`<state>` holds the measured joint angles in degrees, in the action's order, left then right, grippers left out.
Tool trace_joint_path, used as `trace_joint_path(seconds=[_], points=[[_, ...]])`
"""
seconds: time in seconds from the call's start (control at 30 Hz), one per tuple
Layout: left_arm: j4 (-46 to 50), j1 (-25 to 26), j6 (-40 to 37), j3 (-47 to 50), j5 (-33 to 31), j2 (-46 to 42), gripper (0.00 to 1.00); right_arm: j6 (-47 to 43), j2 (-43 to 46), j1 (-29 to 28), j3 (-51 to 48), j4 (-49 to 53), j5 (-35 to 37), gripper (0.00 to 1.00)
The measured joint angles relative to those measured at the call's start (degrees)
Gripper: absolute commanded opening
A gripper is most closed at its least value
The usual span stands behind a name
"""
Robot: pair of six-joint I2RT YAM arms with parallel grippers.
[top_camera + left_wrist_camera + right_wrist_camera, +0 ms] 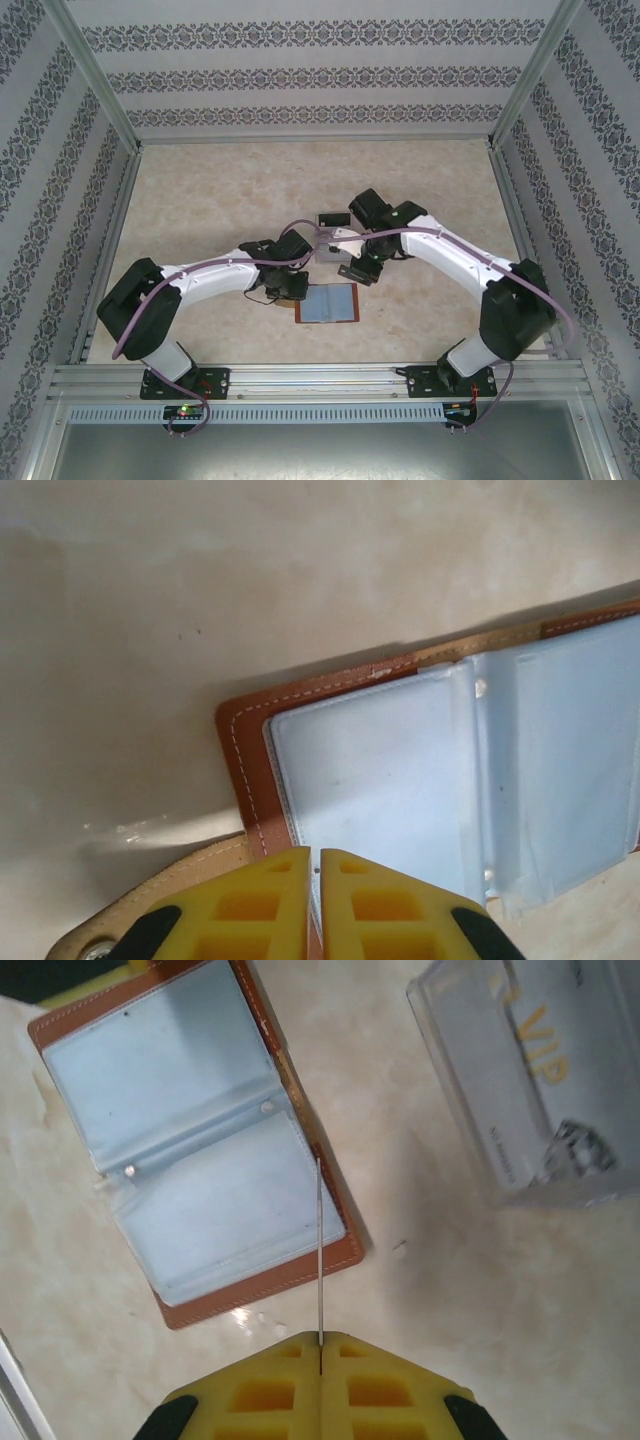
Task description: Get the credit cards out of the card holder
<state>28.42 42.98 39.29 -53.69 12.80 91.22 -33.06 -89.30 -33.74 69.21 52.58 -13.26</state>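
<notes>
The robot's right gripper will release the credit card in the clear acrylic stand's far slot (335,220), next to the dark rectangle. The credit card now hovers just beyond the holder.
The reddish-brown card holder (328,303) lies open and flat on the table, its grey-blue sleeves (190,1130) facing up. My right gripper (320,1340) is shut on a thin pale credit card (319,1250), seen edge-on and held above the holder's right edge (335,1210). It hovers just beyond the holder (354,270). My left gripper (314,865) sits at the holder's left edge (245,770), by its strap tab (160,880). Its jaws stand a sliver apart over the sleeve's border. I cannot tell whether they pinch it.
A clear acrylic stand (530,1080) with a pale gold-lettered card in it stands just beyond the holder. A small dark rectangle (331,218) lies beyond the grippers. Metal rails (320,375) and patterned walls (300,75) bound the beige table (220,190).
</notes>
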Motion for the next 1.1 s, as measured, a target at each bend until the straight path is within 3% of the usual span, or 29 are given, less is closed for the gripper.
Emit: trace_joint_path(seconds=[0.47, 1.1], points=[[-0.59, -5.75, 1.25, 5.81, 0.39, -9.27, 0.16, -19.08, -18.32, 4.81, 29.62, 12.57, -0.61, 0.00], [-0.57, -10.67, 1.51, 7.39, 0.68, -9.84, 0.16, -28.98, -43.08, 8.15, 67.98, 29.59, -1.29, 0.00]])
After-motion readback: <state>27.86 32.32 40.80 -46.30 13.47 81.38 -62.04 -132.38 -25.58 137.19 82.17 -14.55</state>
